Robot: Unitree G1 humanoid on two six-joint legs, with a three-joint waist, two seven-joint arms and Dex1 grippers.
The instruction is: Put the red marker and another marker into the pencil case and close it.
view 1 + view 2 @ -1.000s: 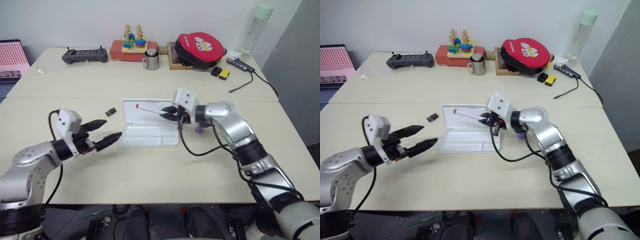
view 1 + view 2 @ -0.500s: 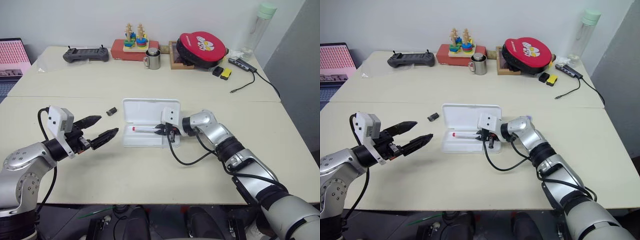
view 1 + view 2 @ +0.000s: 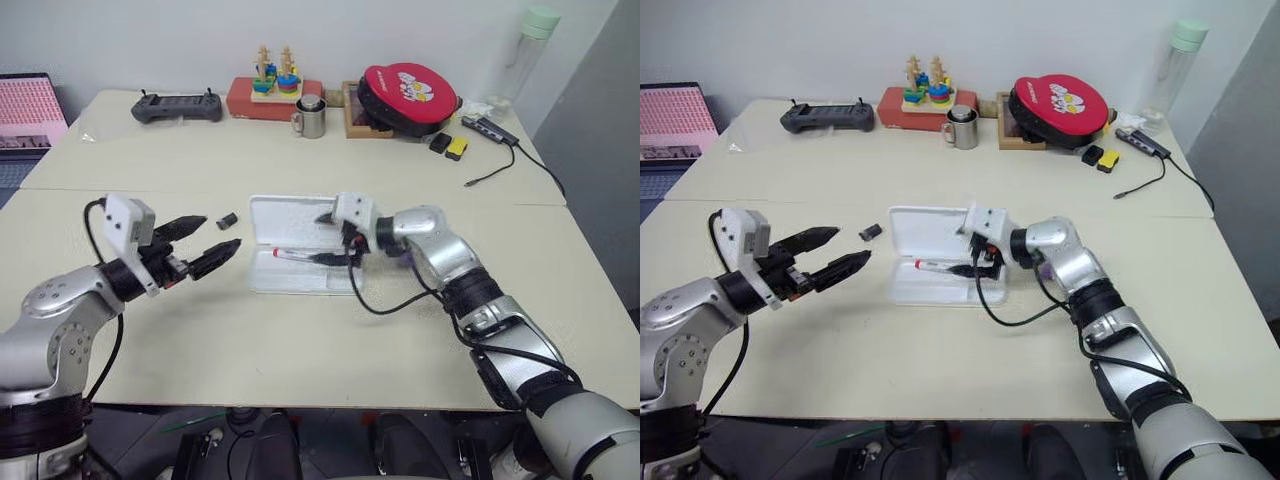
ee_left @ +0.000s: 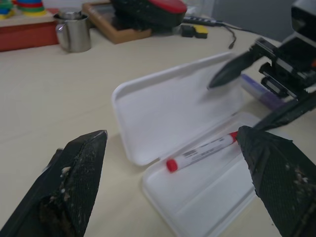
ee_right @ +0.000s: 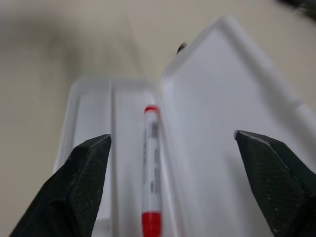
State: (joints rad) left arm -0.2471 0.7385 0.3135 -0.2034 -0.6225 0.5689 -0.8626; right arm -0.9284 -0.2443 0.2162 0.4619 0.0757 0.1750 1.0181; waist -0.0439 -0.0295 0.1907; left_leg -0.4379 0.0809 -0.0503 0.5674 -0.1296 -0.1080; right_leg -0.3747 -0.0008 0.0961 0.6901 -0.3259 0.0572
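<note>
Next, my right gripper moves next to the middle of the purple marker (image 3: pixel 405 259) beside the white pencil case and closes there.
The white pencil case (image 3: pixel 290 222) lies open mid-table, lid back and tray toward me. The red marker (image 3: pixel 300 256) rests flat in the tray (image 5: pixel 94 128), also seen from the left wrist as the red marker (image 4: pixel 202 152). My right gripper (image 3: pixel 328 238) hovers open just over the case's right end, one finger above the lid and one by the marker's tip, holding nothing. The purple marker (image 4: pixel 259 89) lies on the table behind that hand, mostly hidden. My left gripper (image 3: pixel 221 233) is open and empty, left of the case.
A small black cap (image 3: pixel 228 220) lies between the left gripper and the case. Along the far edge stand a black controller (image 3: pixel 175 105), a stacking toy (image 3: pixel 265 85), a steel mug (image 3: pixel 310 118), a red round case (image 3: pixel 405 95) and a bottle (image 3: pixel 525 50).
The right gripper brought the red marker down into the tray, then opened and let it go, lifting a little. The left hand drifted slightly upward.
</note>
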